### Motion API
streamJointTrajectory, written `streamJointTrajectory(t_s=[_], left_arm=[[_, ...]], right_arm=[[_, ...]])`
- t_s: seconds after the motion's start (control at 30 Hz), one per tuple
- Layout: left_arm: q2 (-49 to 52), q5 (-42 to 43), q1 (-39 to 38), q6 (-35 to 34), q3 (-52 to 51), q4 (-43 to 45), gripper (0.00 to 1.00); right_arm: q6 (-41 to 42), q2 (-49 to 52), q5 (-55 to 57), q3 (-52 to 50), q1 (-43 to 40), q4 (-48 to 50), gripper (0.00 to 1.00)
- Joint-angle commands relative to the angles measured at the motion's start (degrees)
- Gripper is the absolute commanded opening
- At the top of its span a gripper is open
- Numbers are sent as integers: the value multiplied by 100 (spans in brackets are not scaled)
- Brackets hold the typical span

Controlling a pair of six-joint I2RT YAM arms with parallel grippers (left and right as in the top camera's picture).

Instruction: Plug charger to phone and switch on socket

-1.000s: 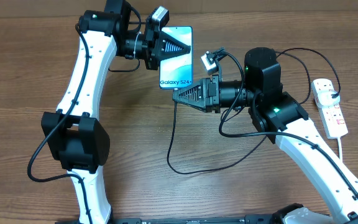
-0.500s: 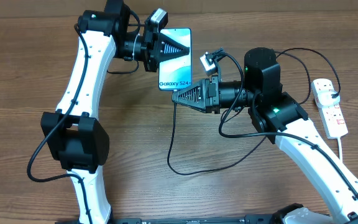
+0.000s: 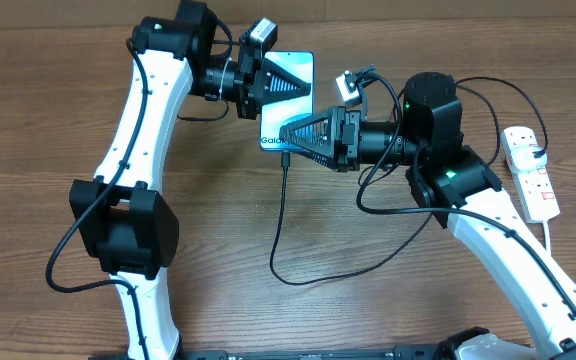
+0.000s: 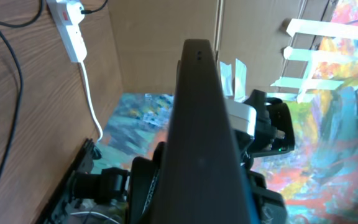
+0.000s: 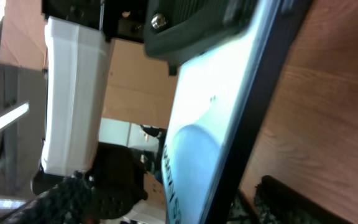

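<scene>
Next, I let go of the phone, still held above the table, with my left gripper on the wooden table (image 3: pixel 272 170) just beneath its charger end.
My left gripper (image 3: pixel 298 85) is shut on the phone (image 3: pixel 290 70), holding it above the table with the light blue screen up. In the left wrist view the phone (image 4: pixel 204 124) shows as a dark slab that hides the fingers. My right gripper (image 3: pixel 286 135) lies over the phone's lower end, open. In the right wrist view one finger (image 5: pixel 67 199) stands on each side of the phone (image 5: pixel 216 124), apart from it. The charger (image 3: pixel 278 220), a thin black cable, hangs from the phone's lower edge, and my gripper partly hides where they meet. The socket (image 3: pixel 530 172) lies at the far right.
The charger's cable loops over the wooden table (image 3: pixel 368 300) in front of my right arm. The socket's white cord (image 3: pixel 548 235) runs toward the near right edge. The socket (image 4: pixel 67 25) also shows in the left wrist view. A cardboard wall lines the back.
My right gripper has gone from shut to open and moved slightly toward the back, over the phone's lower end. The phone shifted slightly right. The cable's end now sits at the phone's lower edge.
</scene>
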Motion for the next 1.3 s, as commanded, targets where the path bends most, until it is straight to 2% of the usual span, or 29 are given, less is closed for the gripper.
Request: streamJointTrajectory(t_s=[0.0,0.23,0.5,0.73,0.87,1.07,1.27], left_arm=[[-227,120,184,-87,98,151,4],[-227,79,332,-66,98,621,4],[-227,-59,315,297,98,1187,4],[-221,-2299,136,269,96,776,4],[-216,-3053,-35,238,76,675,4],[-214,-5084,-352,-570,35,704,4],[-214,-6577,-743,-1152,-155,802,4]], right_arm=[[-66,15,-11,76,7,37,90],[-177,15,-20,76,-63,33,93],[-920,15,-37,76,-208,-55,93],[-1587,15,671,76,-407,-1200,94],[-2098,17,1115,76,-603,-2009,95],[-2651,17,1495,76,-850,-2857,96],[-2824,17,2332,76,-892,-3530,96]])
